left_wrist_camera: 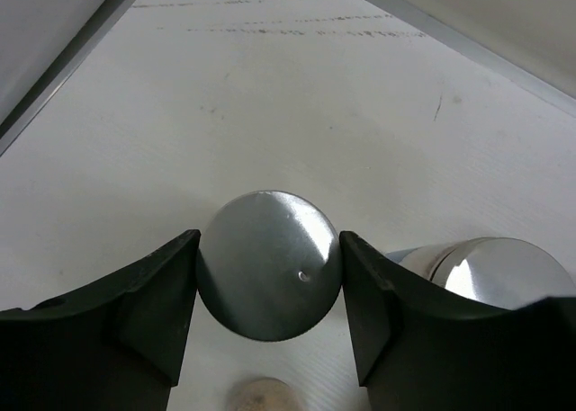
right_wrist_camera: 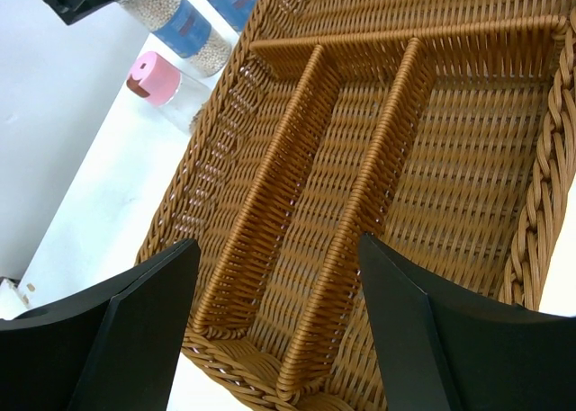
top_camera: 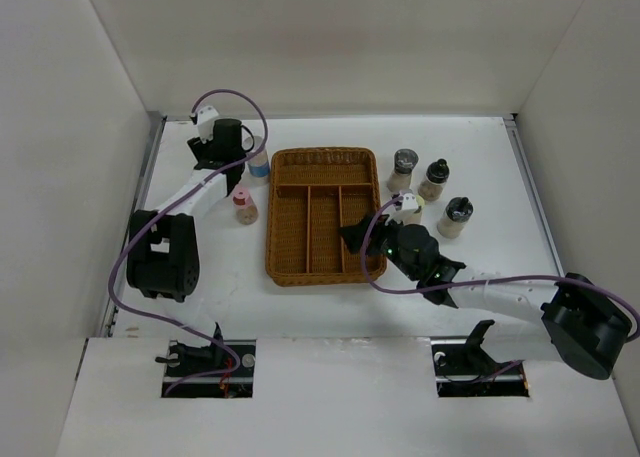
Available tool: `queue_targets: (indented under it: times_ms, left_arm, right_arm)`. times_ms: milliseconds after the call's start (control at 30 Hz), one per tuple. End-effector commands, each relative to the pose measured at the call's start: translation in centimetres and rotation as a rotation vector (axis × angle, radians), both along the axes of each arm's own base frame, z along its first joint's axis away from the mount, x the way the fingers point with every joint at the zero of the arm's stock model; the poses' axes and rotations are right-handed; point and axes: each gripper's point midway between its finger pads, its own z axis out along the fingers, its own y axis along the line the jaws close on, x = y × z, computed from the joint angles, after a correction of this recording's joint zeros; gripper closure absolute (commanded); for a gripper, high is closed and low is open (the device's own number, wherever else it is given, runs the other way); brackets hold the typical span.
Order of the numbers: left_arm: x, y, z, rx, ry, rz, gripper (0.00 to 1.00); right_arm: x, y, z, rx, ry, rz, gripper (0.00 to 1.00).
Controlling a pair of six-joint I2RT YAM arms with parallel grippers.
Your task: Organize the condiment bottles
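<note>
Next, I release the silver-capped jar from my left gripper in the tray's cross compartment, at the end (top_camera: 294, 174) closest to the second silver-capped jar.
My left gripper (top_camera: 228, 147) is at the far left of the table, shut on the silver cap (left_wrist_camera: 268, 276) of a clear jar with a blue label (right_wrist_camera: 175, 22); both fingers touch the cap. A second silver-capped, blue-labelled jar (left_wrist_camera: 495, 269) stands right beside it (top_camera: 259, 164). A pink-capped jar (top_camera: 244, 206) stands nearer, left of the tray, and also shows in the right wrist view (right_wrist_camera: 155, 78). Three dark-capped jars (top_camera: 404, 167) (top_camera: 434, 178) (top_camera: 455, 217) stand right of the tray. My right gripper (right_wrist_camera: 279, 249) is open and empty above the tray's near end (top_camera: 360, 235).
The brown wicker tray (top_camera: 322, 157) sits mid-table with one cross compartment and three long ones (right_wrist_camera: 432, 159), all holding nothing. A pale-capped jar (top_camera: 411, 204) is partly hidden behind my right wrist. White walls close in the table on three sides.
</note>
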Motion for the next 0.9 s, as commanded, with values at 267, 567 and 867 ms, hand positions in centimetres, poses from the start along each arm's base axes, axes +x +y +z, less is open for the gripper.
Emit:
queue_targets:
  times_ms: [267, 567, 867]
  left_arm:
    - [-3.7, 1.7, 9.1, -0.031, -0.284, 0.08, 0.61]
    - [-8.0, -3.3, 21.4, 0.017, -0.554, -0.029, 0.6]
    - [-6.7, -14.4, 24.0, -0.062, -0.594, -0.322, 0.6]
  right_arm:
    - [0.6, 0.0, 2.0, 0.049, -0.06, -0.008, 0.21]
    - [0.9, -0.3, 1.5, 0.052, -0.048, -0.023, 0.22]
    - [1.6, -2.1, 1.7, 0.066, -0.056, -0.087, 0.23]
